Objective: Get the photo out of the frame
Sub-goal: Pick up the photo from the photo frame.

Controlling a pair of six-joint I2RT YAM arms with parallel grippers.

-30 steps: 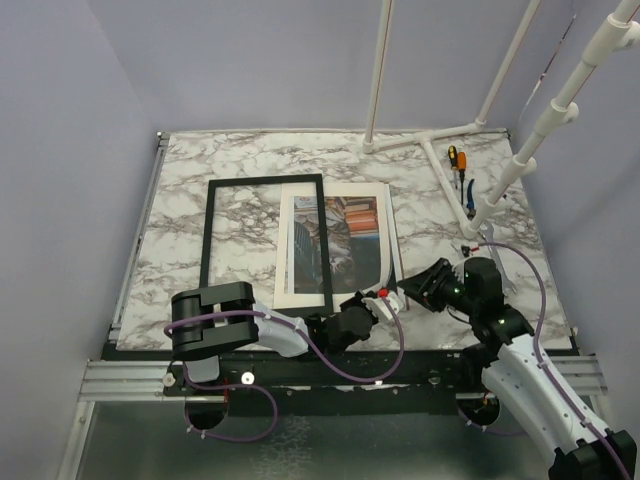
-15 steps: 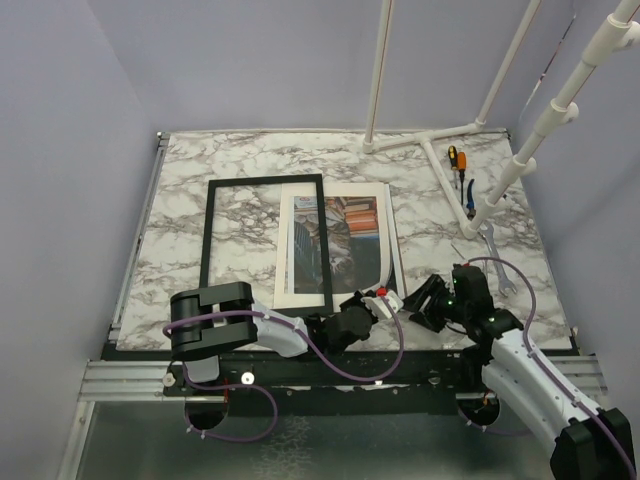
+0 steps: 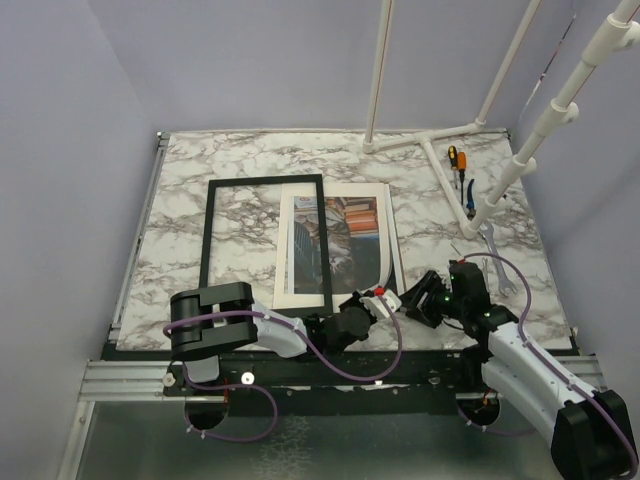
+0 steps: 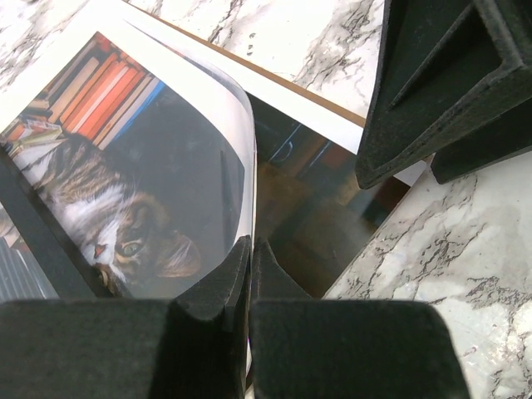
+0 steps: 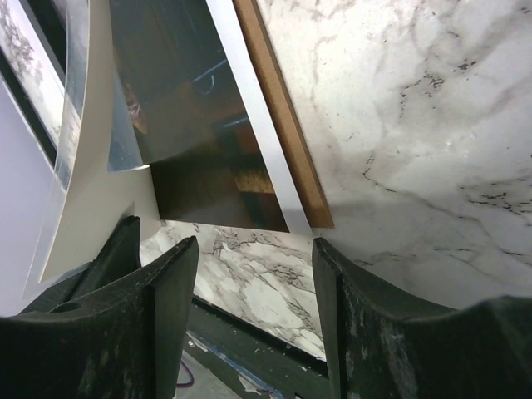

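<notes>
My left gripper lifts only the curled corner while the glossy sheet beneath lies flat. Next, my right gripper pinches the glossy sheet's white edge [image 5: 284, 187] and lifts it.
The photo [image 3: 345, 240], a cat among books, lies mid-table, partly under the thin black frame [image 3: 207, 240]. The white mat's near right corner curls upward. My left gripper [image 3: 377, 298] is shut on that lifted corner; in the left wrist view the closed gripper [image 4: 249, 253] pinches the white mat that lies over the photo [image 4: 125, 191]. A brown backing board [image 4: 291, 86] with a dark glossy sheet [image 4: 320, 212] lies beneath. My right gripper [image 3: 415, 300] is open and empty just right of the left one; its view shows the gripper [image 5: 253, 274] over bare marble, near the board's corner [image 5: 287, 141] and the curled white mat [image 5: 83, 199].
A white pipe stand [image 3: 432, 150] occupies the back right. Screwdrivers [image 3: 455, 160], a blue tool [image 3: 470, 195] and a wrench [image 3: 496, 265] lie along the right side. The table's near edge [image 3: 440, 345] is just below both grippers.
My right gripper has moved toward the near edge and slightly left, closer to the left gripper and the white mat's corner. The left gripper stays shut on the white mat.
</notes>
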